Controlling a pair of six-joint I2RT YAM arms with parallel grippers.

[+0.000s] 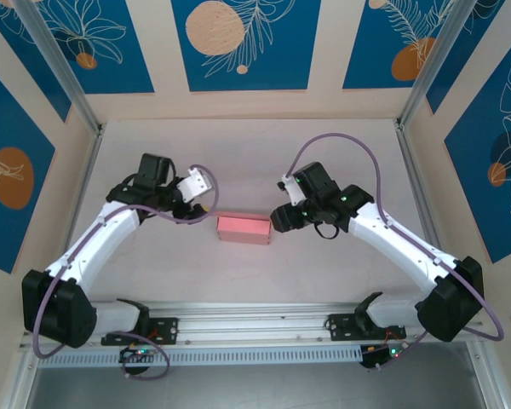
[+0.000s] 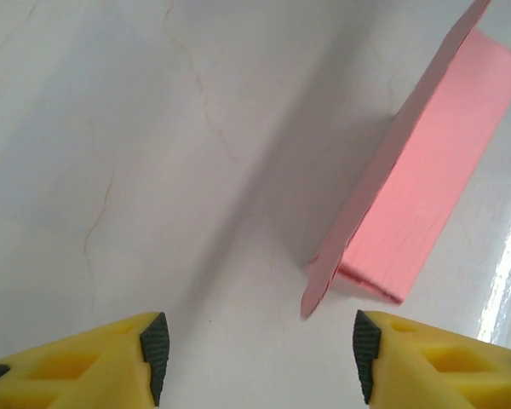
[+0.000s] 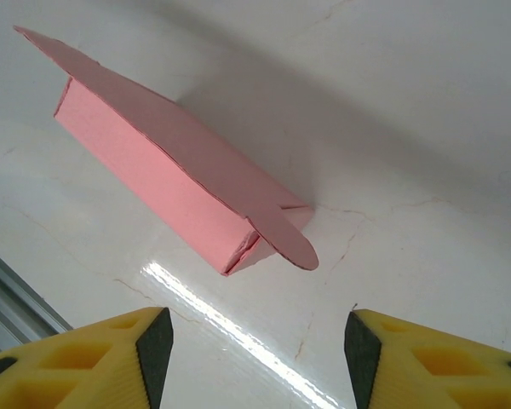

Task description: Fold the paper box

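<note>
My left gripper should pinch the near tab [image 2: 321, 285] and lift the lid before closing the paper box, because the lid's end tabs stick out past the box.
The paper box [image 1: 244, 228] is a small pink rectangular box lying on the table between the two arms. In the left wrist view the paper box [image 2: 426, 170] sits ahead and to the right, with a loose end flap sticking out toward my fingers. In the right wrist view the paper box [image 3: 153, 170] lies ahead and to the left, a rounded tab jutting past its near end. My left gripper [image 1: 206, 206] [image 2: 260, 349] is open just left of the box, with nothing between its fingers. My right gripper [image 1: 281, 220] [image 3: 251, 354] is open at the box's right end, apart from it.
The table [image 1: 247, 145] is pale and marbled, enclosed by patterned side walls and metal posts [image 1: 85, 111]. A metal rail [image 1: 255, 319] with the arm bases runs along the near edge.
</note>
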